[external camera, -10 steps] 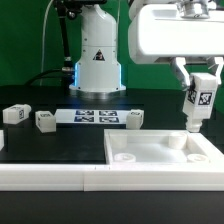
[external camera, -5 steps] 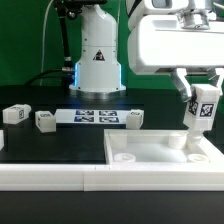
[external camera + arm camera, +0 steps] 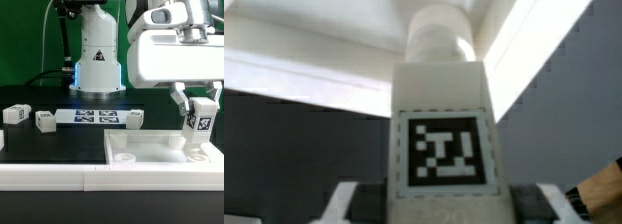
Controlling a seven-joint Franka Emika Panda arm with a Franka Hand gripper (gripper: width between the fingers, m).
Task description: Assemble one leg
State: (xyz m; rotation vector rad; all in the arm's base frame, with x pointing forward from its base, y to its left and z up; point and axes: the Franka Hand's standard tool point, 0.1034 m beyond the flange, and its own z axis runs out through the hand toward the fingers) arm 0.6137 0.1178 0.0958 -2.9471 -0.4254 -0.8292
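Next, my gripper releases the leg standing upright in the white square piece's corner hole (image 3: 198, 156) (image 3: 441, 13), straight below the leg's lower end.
My gripper (image 3: 197, 103) is shut on a leg (image 3: 200, 124), a small white post with a black-and-white tag on its face. I hold it upright over the right front corner of the large flat white square piece with a raised rim (image 3: 150, 147). The leg's lower end is down at that corner's hole; whether it sits in the hole I cannot tell. In the wrist view the leg (image 3: 443, 120) fills the middle, tag toward the camera, between my gripper's (image 3: 443, 205) two fingers (image 3: 345, 205). Three more legs lie on the table: two at the exterior view's left (image 3: 14, 114) (image 3: 44, 121), one near the middle (image 3: 134, 119).
The marker board (image 3: 95, 117) lies flat on the dark table in front of the robot's white base (image 3: 97, 60). A white ledge (image 3: 60, 176) runs along the front edge, left of the square piece.
My gripper has lowered the leg slightly, keeping it over the square piece's right front corner. The loose legs have not moved.
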